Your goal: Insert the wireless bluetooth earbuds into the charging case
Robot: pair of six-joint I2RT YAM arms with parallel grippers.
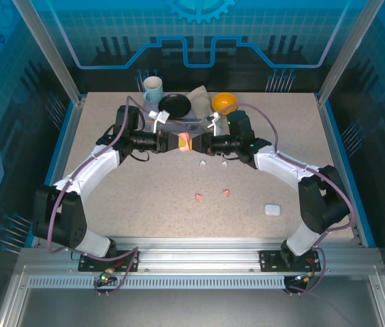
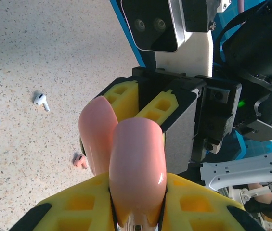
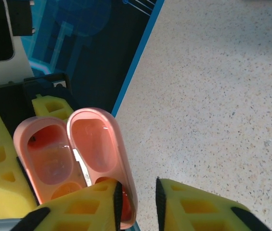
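Observation:
The charging case's hollows face my right gripper, so it should hold the case's lid while my left gripper takes the case's base [image 2: 138, 163] with hollows up.
An open pink charging case [image 1: 185, 142] hangs above the table's middle, between both grippers. My left gripper [image 2: 136, 195] is shut on the case's base [image 2: 136, 163], its yellow fingers [image 2: 73, 207] pressed on both sides. My right gripper [image 3: 145, 204] is at the case's raised lid [image 3: 96, 142]. Its left finger lies inside the lid, and its right finger stands apart from the rim. Both hollows of the case look bare. Two white earbuds [image 1: 203, 163] [image 1: 225, 164] and two pink earbuds [image 1: 198, 197] [image 1: 226, 193] lie on the table nearer the arm bases. A pink earbud [image 2: 80, 160] and white earbuds [image 2: 41, 100] lie below the case.
A small white case [image 1: 272, 210] lies shut at the near right. At the back stand a light blue mug [image 1: 152, 88], a black bowl [image 1: 175, 104], a beige bag [image 1: 197, 95] and an orange [image 1: 225, 102] bowl. Blue walls ring the table.

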